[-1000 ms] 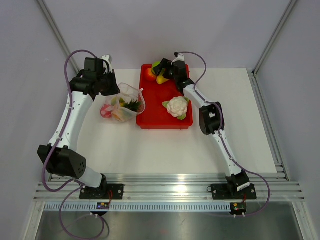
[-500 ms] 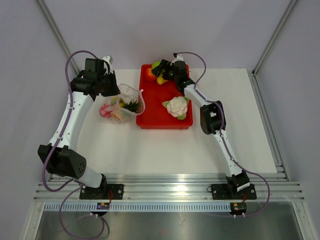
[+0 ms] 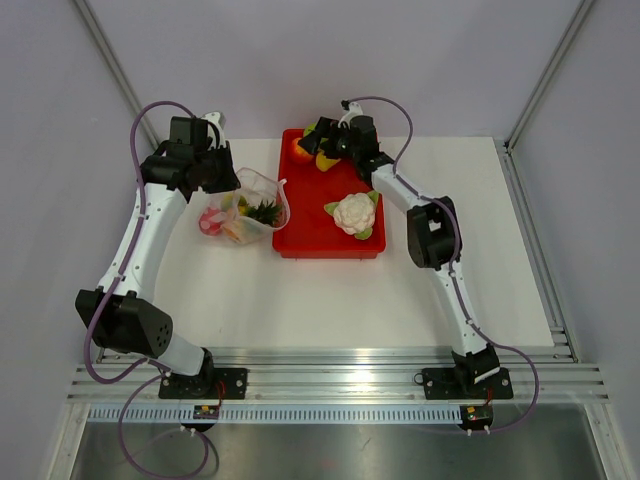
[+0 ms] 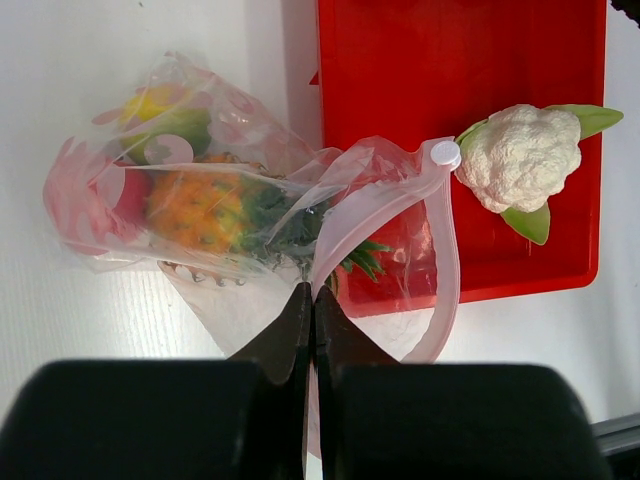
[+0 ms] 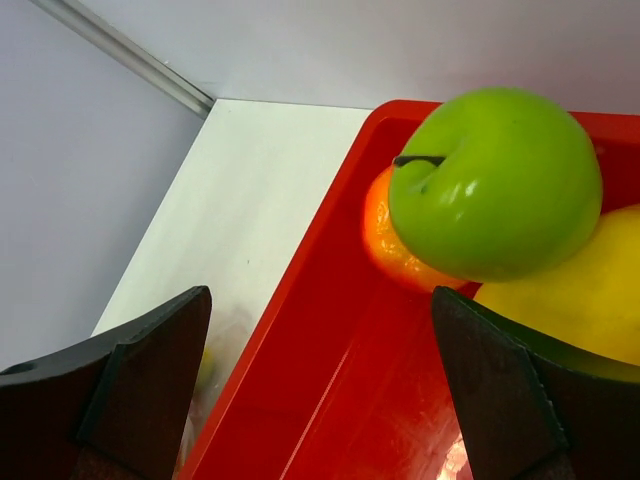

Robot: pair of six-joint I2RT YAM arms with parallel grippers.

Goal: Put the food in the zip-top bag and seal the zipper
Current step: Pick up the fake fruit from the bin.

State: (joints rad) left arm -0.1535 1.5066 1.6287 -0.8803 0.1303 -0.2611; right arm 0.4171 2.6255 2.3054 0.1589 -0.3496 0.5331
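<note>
The next move for my right gripper is to go to the yellow fruit's near end [image 3: 325, 164] [image 5: 555, 312], next to the green apple in the red tray, and close there.
The clear zip-top bag [image 3: 247, 208] [image 4: 215, 190] lies left of the red tray [image 3: 312, 243], mouth open toward it. Inside are an orange pineapple [image 4: 200, 208], a red fruit [image 4: 130, 195] and a yellow-green fruit [image 4: 160, 110]. Its pink zipper strip [image 4: 447, 255] loops open, with a white slider [image 4: 444, 153]. My left gripper [image 4: 311, 300] [image 3: 222, 178] is shut on the bag's mouth edge. A white cauliflower [image 3: 354, 214] [image 4: 525, 157] lies in the tray. My right gripper [image 3: 322, 140] [image 5: 320, 390] is open over the tray's far end, beside a green apple [image 5: 495, 180], an orange fruit [image 5: 400, 245] and a yellow fruit [image 5: 575, 290].
The tray's left wall [image 5: 300, 300] runs below my right gripper. The enclosure's back wall and corner post [image 3: 110, 60] stand close behind both grippers. White table [image 3: 300, 300] spreads in front of the tray.
My right gripper has moved a little to the left, above the fruits. The left arm and the bag have not moved.
</note>
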